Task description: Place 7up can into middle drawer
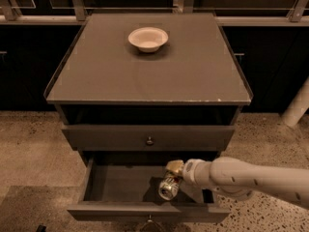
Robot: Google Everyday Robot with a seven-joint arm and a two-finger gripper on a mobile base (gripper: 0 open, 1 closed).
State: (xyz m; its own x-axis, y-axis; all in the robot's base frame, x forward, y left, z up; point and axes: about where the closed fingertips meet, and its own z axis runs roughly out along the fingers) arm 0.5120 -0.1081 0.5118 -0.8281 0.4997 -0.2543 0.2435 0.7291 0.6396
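Note:
The 7up can, now hanging close above the drawer floor, will be let go by my gripper on the open middle drawer's bottom, close to its middle (161, 185).
The 7up can (167, 187), silver with a green-and-white label, hangs tilted inside the open middle drawer (145, 210), right of its middle and close above the drawer floor. My gripper (172, 174) reaches in from the right on a white arm (251, 177) and is shut on the can's top end. One yellowish finger (175, 166) shows above the can. The drawer is pulled out at the bottom of the grey cabinet, and its knob just shows at the lower edge. Whether the can touches the drawer floor I cannot tell.
The closed grey drawer front with a small knob (149, 140) sits just above the open drawer. A pale round bowl (148, 37) stands at the back of the cabinet top (145, 76). Speckled floor lies on both sides. A white post (297, 105) stands at the right.

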